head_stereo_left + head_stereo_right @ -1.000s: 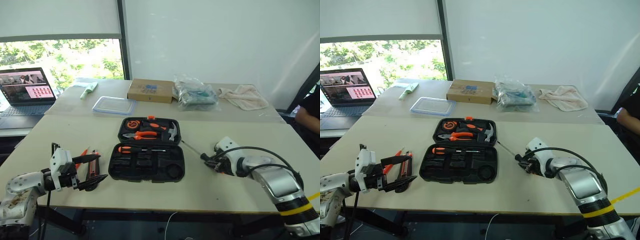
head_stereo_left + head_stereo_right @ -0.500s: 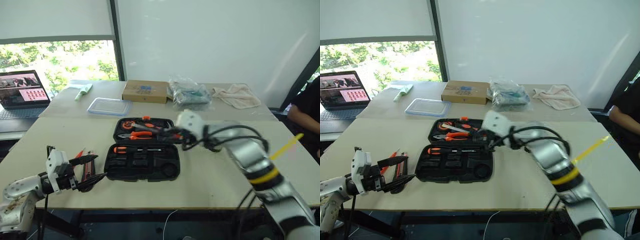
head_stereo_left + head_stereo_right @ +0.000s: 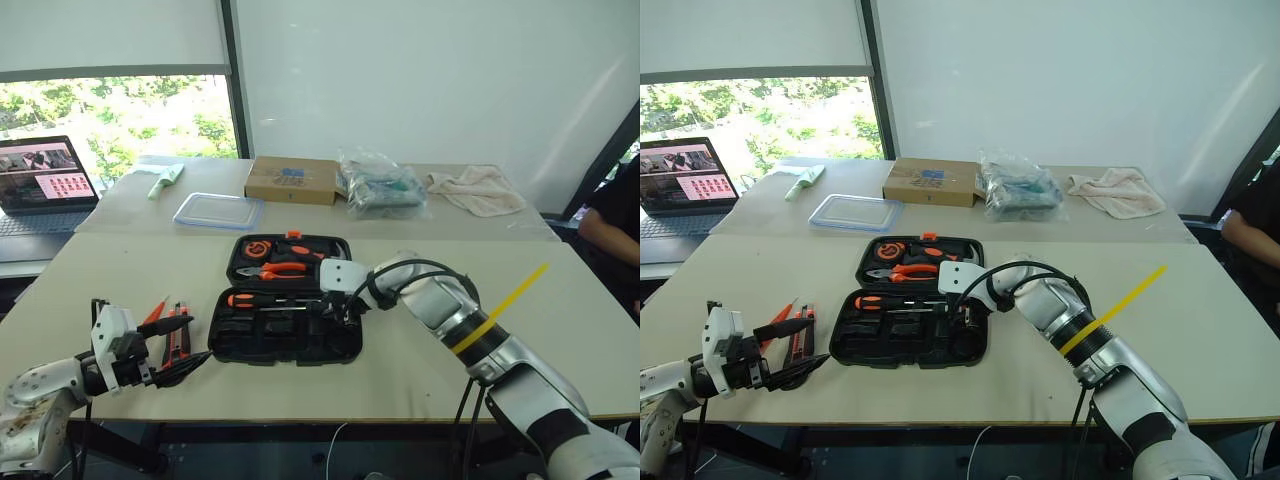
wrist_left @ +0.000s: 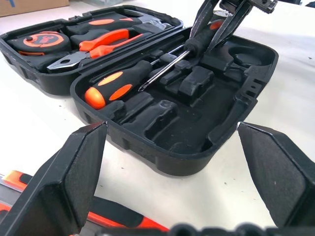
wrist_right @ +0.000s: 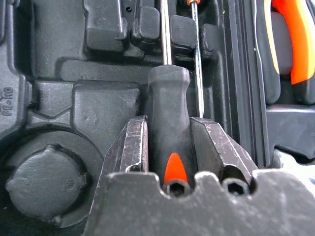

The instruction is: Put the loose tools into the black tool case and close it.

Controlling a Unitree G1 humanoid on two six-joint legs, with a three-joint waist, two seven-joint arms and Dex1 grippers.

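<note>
I will next move my left gripper to the middle of the body (image 3: 150, 319) of the small orange voltage tester beside the utility knife and close there.
The black tool case (image 3: 283, 354) lies open in the middle of the near table. One black-and-orange screwdriver (image 3: 246, 299) rests in a slot of its near half. My right gripper (image 3: 335, 306) hangs over that half, shut on the handle of a second long screwdriver (image 5: 169, 135), whose shaft runs beside the first one's. At the table's near left my left gripper (image 3: 184, 345) stands open with nothing between its fingers. Beside it on the table lie a small orange voltage tester and the black-and-orange utility knife (image 3: 180, 330).
Orange-handled pliers (image 3: 283, 269), a hammer and a round tape measure (image 3: 262, 247) fill the case's far half. On the far table stand a clear lidded container (image 3: 218, 210), a cardboard box (image 3: 293, 180), a plastic bag (image 3: 385, 188) and a cloth (image 3: 475, 190); a laptop (image 3: 45, 180) stands on a separate surface to its left. A person (image 3: 612, 225) sits at the right edge.
My right gripper has carried the screwdriver left, from the table right of the case to over the case's near half, turning as it went. The left gripper has stayed put.
</note>
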